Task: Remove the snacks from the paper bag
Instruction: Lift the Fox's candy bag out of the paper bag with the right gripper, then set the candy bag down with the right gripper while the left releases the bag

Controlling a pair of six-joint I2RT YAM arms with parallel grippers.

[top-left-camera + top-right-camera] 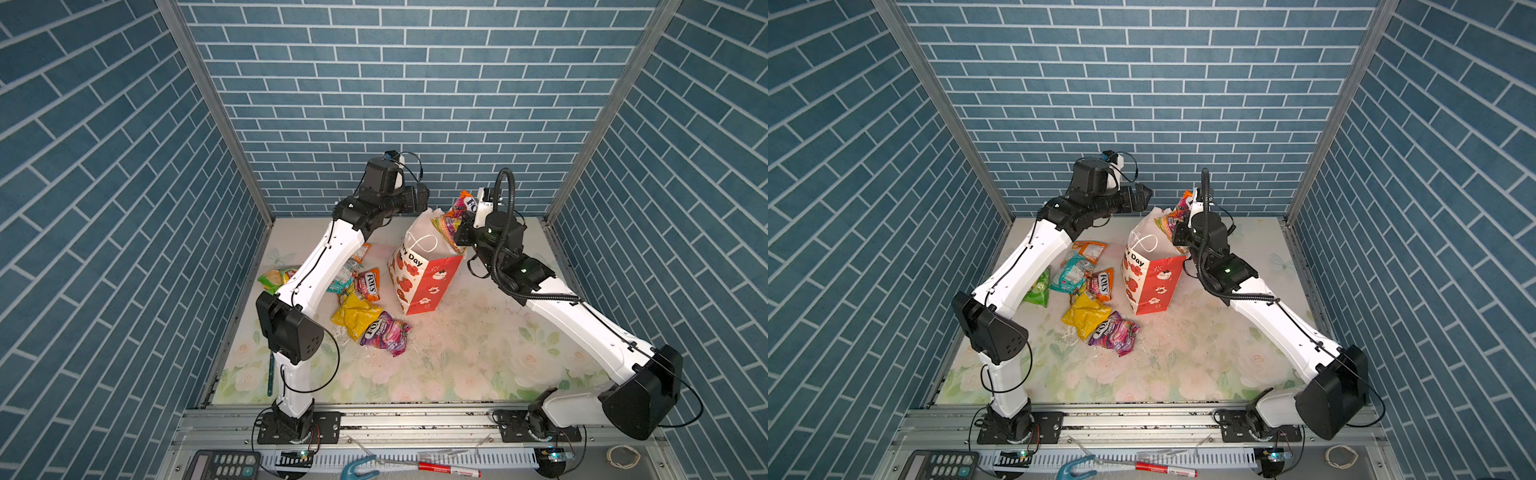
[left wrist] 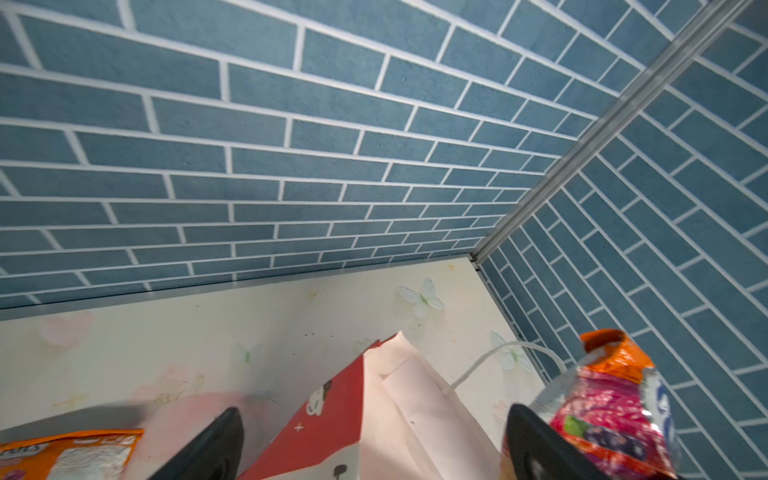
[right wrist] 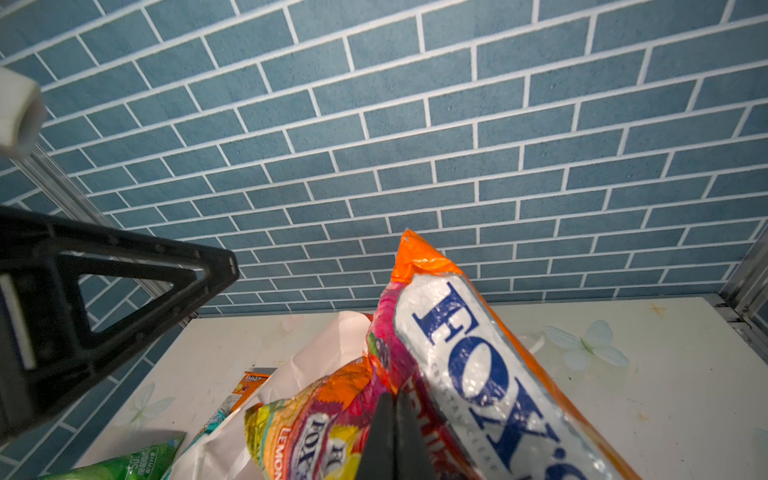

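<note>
My right gripper will put the orange FOX'S candy bag down on the bare table (image 1: 488, 281) next to the red panel of the paper bag. The candy bag is now above the paper bag's mouth.
The paper bag (image 1: 419, 274) (image 1: 1150, 278) stands upright at mid-table, white with red panels. Above its mouth my right gripper (image 3: 392, 399) (image 1: 464, 224) is shut on an orange FOX'S candy bag (image 3: 469, 349) (image 1: 467, 201) (image 2: 611, 411). The held bag's yellow-green other end hangs beside the mouth. My left gripper (image 2: 374, 411) (image 1: 422, 197) hangs open over the bag's far left rim, holding nothing. Left of the bag lie several snacks: green Lay's (image 1: 276, 278), a teal-white packet (image 1: 345, 276), an orange FOX'S (image 1: 368, 284), a yellow packet (image 1: 357, 313) and a purple FOX'S (image 1: 384, 332).
Blue brick walls close in the table on three sides. A green pen (image 1: 270, 374) lies at the table's left edge. On the front shelf sit a calculator (image 1: 224, 463), a blue hook tool (image 1: 359, 467), a red marker (image 1: 449, 468) and a rubber band (image 1: 623, 455).
</note>
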